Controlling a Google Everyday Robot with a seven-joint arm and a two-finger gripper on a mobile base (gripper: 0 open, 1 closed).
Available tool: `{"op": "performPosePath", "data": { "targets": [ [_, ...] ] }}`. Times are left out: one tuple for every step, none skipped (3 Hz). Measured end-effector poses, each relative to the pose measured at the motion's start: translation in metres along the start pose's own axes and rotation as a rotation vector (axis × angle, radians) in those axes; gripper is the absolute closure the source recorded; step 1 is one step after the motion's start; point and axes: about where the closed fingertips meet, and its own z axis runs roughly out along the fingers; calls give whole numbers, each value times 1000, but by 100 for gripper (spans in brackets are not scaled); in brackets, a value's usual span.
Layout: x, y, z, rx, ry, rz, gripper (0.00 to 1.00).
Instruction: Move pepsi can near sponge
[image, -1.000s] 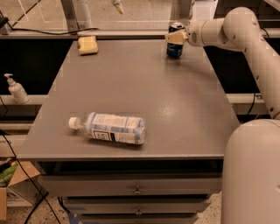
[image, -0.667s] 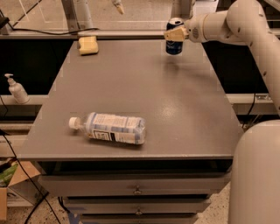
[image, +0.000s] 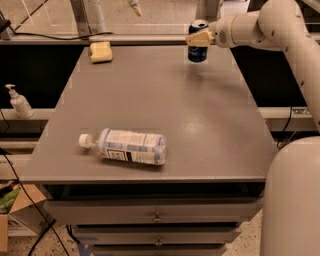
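Next, I let go of the pepsi can upright on the grey table (image: 121, 64), next to the side of the sponge that faces the middle of the table.
The pepsi can (image: 198, 50), dark blue with a silver top, is at the far right of the grey table (image: 165, 110). My gripper (image: 199, 38) reaches in from the right and is shut on the can's upper part, holding it upright just above the tabletop. The pale-yellow sponge (image: 101, 51) lies at the table's far left corner, well to the left of the can and apart from it.
A clear plastic bottle (image: 125, 146) with a white cap lies on its side at the front left of the table. A soap dispenser (image: 19, 101) stands on a ledge to the left. Drawers sit under the table's front edge.
The gripper with the can has risen a little and shifted slightly left. The sponge and the bottle have not moved.
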Motion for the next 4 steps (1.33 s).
{"op": "performPosePath", "data": {
  "targets": [
    [-12, 21, 14, -41, -1, -39, 100],
    [-33, 64, 36, -118, -15, -118, 100],
    [-50, 112, 63, -203, -41, -181, 100],
    [-59, 148, 100, -252, -68, -179, 100]
  ]
}}
